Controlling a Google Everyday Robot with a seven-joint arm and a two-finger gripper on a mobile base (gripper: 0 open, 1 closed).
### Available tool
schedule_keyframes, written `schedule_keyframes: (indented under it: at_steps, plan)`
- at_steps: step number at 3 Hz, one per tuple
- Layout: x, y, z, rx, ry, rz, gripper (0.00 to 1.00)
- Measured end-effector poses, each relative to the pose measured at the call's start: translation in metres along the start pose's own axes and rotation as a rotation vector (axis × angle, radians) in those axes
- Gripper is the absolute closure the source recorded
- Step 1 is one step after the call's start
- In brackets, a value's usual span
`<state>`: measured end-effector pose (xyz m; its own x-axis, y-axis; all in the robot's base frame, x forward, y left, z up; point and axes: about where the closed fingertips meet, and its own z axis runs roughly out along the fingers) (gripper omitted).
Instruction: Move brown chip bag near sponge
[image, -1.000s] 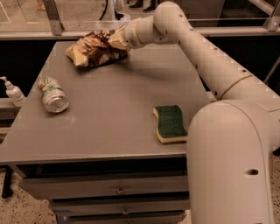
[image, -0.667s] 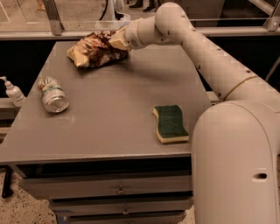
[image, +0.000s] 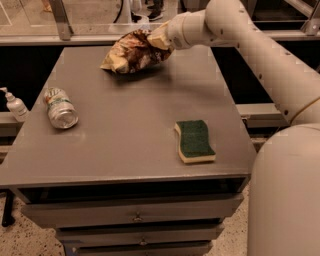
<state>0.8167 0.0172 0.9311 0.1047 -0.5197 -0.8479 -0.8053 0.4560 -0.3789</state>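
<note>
The gripper will release the brown chip bag on the grey table (image: 181, 100) just behind the sponge's far edge.
The brown chip bag (image: 131, 52), crumpled dark brown and tan foil, is at the back of the grey table (image: 125, 140), a little left of centre. It hangs slightly above the surface with a shadow under it. My gripper (image: 156, 39) is at the bag's right end and is shut on it. The white arm reaches in from the right. The sponge (image: 195, 141), green top over yellow foam, lies flat near the front right of the table, well apart from the bag.
A silver can with a green label (image: 60, 107) lies on its side at the table's left. A white pump bottle (image: 15, 105) stands beyond the left edge. Drawers (image: 135, 216) are below the front edge. A rail runs behind the table.
The gripper has carried the chip bag a short way right, lifting it off the table. The sponge and the can have not moved.
</note>
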Motion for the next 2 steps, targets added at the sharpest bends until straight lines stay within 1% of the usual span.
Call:
schedule_keyframes:
  at_steps: [1,2]
  plan:
    - [0.014,-0.005,-0.049,0.028,0.029,0.005,1.0]
    - [0.028,0.004,-0.094,0.042,0.058,0.028,1.0]
